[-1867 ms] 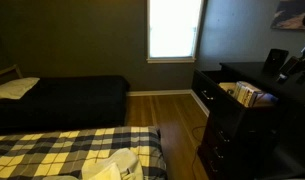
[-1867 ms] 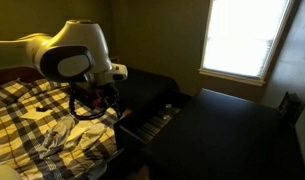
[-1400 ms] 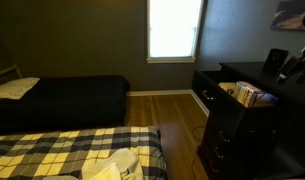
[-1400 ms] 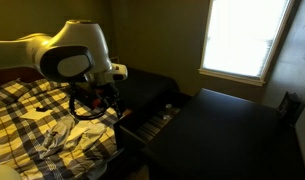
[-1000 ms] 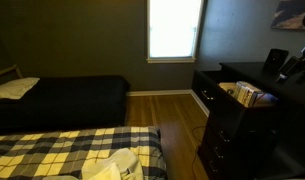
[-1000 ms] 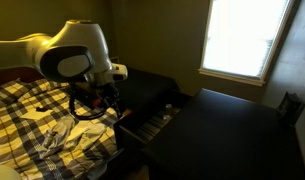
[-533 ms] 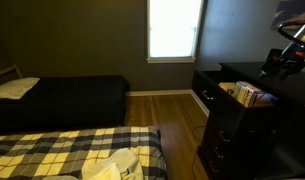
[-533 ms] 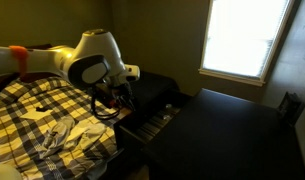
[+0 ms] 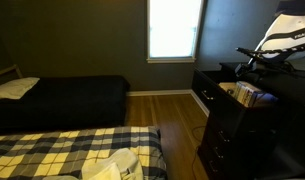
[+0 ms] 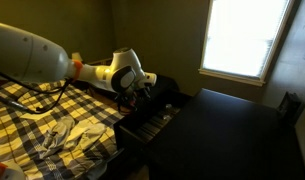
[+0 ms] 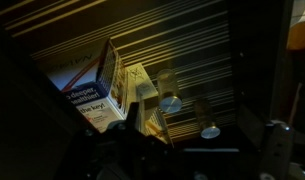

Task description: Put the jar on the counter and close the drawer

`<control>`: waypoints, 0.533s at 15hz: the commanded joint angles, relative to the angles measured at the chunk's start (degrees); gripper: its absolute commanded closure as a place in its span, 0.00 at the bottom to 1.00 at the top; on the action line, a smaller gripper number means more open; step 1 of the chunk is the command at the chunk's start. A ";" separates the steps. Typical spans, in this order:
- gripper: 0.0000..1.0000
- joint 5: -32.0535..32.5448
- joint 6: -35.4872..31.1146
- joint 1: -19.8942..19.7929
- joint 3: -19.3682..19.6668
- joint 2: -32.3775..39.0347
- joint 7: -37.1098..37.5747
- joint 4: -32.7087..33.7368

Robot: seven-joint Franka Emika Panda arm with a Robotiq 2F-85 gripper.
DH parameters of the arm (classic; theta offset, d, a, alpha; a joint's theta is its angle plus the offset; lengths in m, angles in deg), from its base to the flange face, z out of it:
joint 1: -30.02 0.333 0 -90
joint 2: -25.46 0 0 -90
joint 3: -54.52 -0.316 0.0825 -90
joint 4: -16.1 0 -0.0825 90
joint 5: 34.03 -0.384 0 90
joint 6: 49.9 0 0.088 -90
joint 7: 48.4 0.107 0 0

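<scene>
I need to close my gripper on the silver lid (image 9: pixel 229 86) (image 11: pixel 171 104) of the clear jar that is closer to the printed box in the open drawer.
The black dresser's top drawer (image 9: pixel 238 96) stands open, also in an exterior view (image 10: pixel 152 120), with a tan inside. The wrist view looks down into it: two clear jars with silver lids, one (image 11: pixel 168 92) beside a box and one (image 11: pixel 206 120) to its right. The black counter (image 9: pixel 254 71) (image 10: pixel 227 130) has a small black device on it near the wall. My gripper (image 10: pixel 144 90) (image 9: pixel 248 62) hangs above the open drawer, apart from the jars. In the wrist view the gripper (image 11: pixel 162 152) is a dark mass at the bottom; its jaws are too dark to read.
Boxes and a printed carton (image 11: pixel 97 85) fill the drawer's left part. A plaid bed (image 10: pixel 52 130) lies close beside the dresser. A dark bed (image 9: pixel 67 98) and a bright window (image 9: pixel 174 28) are beyond. Wood floor (image 9: pixel 177 115) runs in front of the dresser.
The arm has moved sideways and down near the dresser; the gripper now hangs over the open drawer. The drawer and its contents have not moved.
</scene>
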 commanded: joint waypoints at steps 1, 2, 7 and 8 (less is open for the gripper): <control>0.00 7.10 0.82 -0.92 -1.63 10.90 15.27 10.28; 0.00 8.43 1.30 -0.14 -1.04 13.15 19.28 12.64; 0.00 11.21 3.57 4.65 3.01 22.59 33.61 22.40; 0.00 11.69 4.84 5.69 3.92 24.12 36.05 24.01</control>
